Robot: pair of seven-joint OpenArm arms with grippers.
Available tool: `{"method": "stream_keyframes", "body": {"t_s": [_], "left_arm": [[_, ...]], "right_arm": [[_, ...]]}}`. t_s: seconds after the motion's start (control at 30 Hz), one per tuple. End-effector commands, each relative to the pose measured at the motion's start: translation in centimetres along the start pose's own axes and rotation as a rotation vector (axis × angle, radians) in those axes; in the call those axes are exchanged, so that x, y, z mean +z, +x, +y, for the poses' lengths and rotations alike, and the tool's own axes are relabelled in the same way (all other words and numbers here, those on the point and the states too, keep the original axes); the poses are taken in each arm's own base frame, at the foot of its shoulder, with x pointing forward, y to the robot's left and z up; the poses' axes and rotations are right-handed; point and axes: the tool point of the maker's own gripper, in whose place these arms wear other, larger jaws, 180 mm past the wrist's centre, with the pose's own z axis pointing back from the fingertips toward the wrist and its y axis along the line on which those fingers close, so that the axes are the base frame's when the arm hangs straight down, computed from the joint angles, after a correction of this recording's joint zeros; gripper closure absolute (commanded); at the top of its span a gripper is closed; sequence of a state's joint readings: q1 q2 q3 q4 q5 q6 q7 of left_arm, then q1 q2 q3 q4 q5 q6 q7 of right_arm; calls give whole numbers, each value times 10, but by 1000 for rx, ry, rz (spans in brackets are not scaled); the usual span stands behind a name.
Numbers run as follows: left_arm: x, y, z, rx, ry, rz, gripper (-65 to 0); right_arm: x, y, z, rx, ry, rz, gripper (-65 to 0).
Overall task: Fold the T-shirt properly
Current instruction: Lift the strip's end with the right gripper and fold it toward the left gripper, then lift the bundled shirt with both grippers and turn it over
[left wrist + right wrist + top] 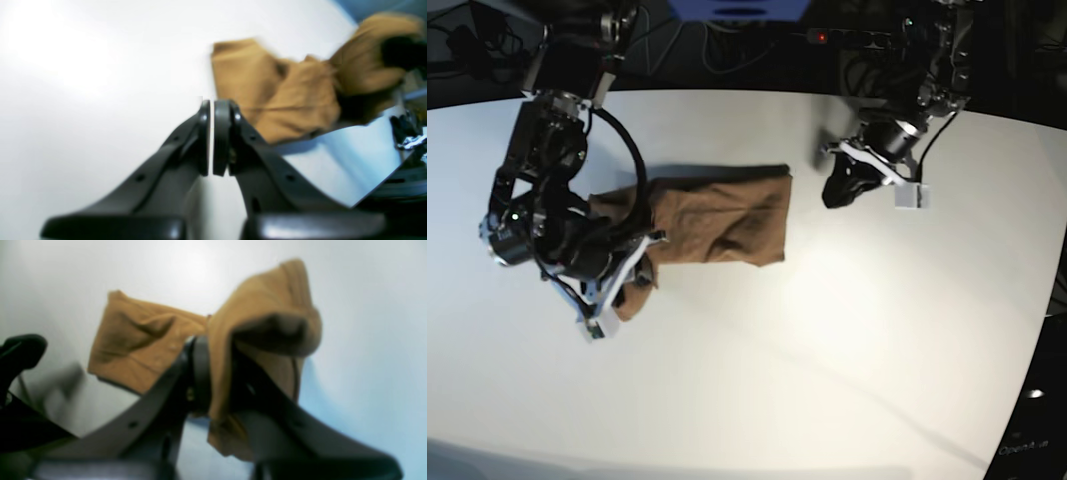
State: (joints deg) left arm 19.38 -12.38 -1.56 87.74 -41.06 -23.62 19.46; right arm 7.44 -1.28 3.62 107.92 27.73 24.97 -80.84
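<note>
My right gripper will release the T-shirt's lifted end, now held off the table, over the shirt's flat end, beside my left gripper [815,205] [75,332].
The tan-brown T-shirt [722,225] lies partly folded on the white table [827,350], left of the middle. My right gripper [632,275] is shut on the shirt's left end, and that end is lifted off the table. In the right wrist view the cloth [267,316] drapes over and between the fingers of the right gripper [213,373], while the rest of the shirt [140,343] lies flat behind. My left gripper [842,190] hovers to the right of the shirt, apart from it. In the left wrist view the left gripper [211,133] is shut and empty, with the shirt [283,96] beyond it.
Dark cables and equipment [727,40] run along the table's back edge. The table's curved edge [1027,380] drops off at the lower right. Bare white tabletop spreads in front of the shirt.
</note>
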Motion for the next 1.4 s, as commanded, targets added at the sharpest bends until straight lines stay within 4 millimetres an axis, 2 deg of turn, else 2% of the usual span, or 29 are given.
{"method": "stream_keyframes", "body": {"t_s": [0.0,0.1,0.33,0.47,0.57,0.73,1.07,1.37], "left_arm": [[4,7,3,-1,-4,-28,-23],[8,2,19,5,32,-8,-23],[8,-2,28,11,52,7,-22],[6,-1,27,14,50,3,-22],[-3,13,23,-3,33,-22,-22],[-15,21,32,3,44,-30,-22],[-57,-6,21,42,0,60,-22],[-60,-11,18,53,-5,68,-22]], "right_arm": [[4,17,9,25,25,-56,-25],[-3,5,27,57,63,-19,-23],[-12,-16,67,116,149,2,-10],[-15,-14,86,121,188,-13,-10],[-17,-12,98,94,211,-20,-9],[-20,-9,121,103,257,-23,-9],[-22,-15,143,88,296,-17,-7],[-22,-22,173,160,362,5,-7]]}}
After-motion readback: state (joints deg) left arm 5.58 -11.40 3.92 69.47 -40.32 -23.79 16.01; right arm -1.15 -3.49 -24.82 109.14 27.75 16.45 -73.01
